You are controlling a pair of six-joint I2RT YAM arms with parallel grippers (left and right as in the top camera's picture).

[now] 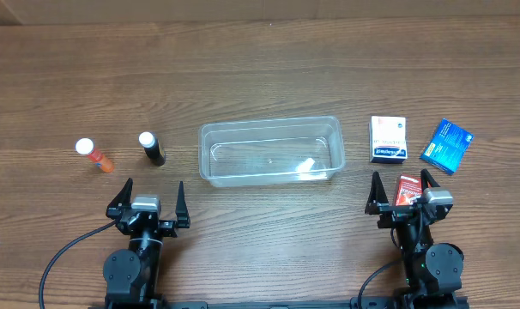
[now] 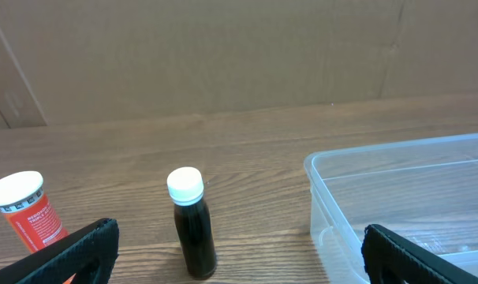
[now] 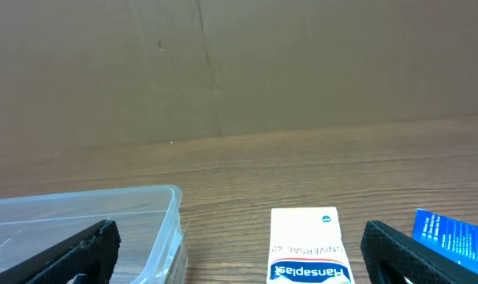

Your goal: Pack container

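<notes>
The robot's left gripper needs to next go to the black bottle beside the clear plastic container and close on the bottle's white cap (image 1: 147,139) (image 2: 185,186).
The clear plastic container (image 1: 269,125) stands empty in the middle of the table. It also shows in the left wrist view (image 2: 327,207) and in the right wrist view (image 3: 81,197). My left gripper (image 1: 154,185) is open and empty. In its wrist view (image 2: 239,264) a black bottle with a white cap (image 2: 193,225) stands just ahead of it. My right gripper (image 1: 402,177) is open. In the overhead view a small red box (image 1: 407,190) lies on the table below it, ungripped. The red box does not show in the right wrist view (image 3: 239,260).
An orange bottle with a white cap (image 1: 93,155) stands left of the black bottle (image 1: 151,148). A white Hansaplast box (image 1: 388,139) and a blue box (image 1: 447,145) lie right of the container. A brown cardboard wall (image 2: 223,55) stands behind the table.
</notes>
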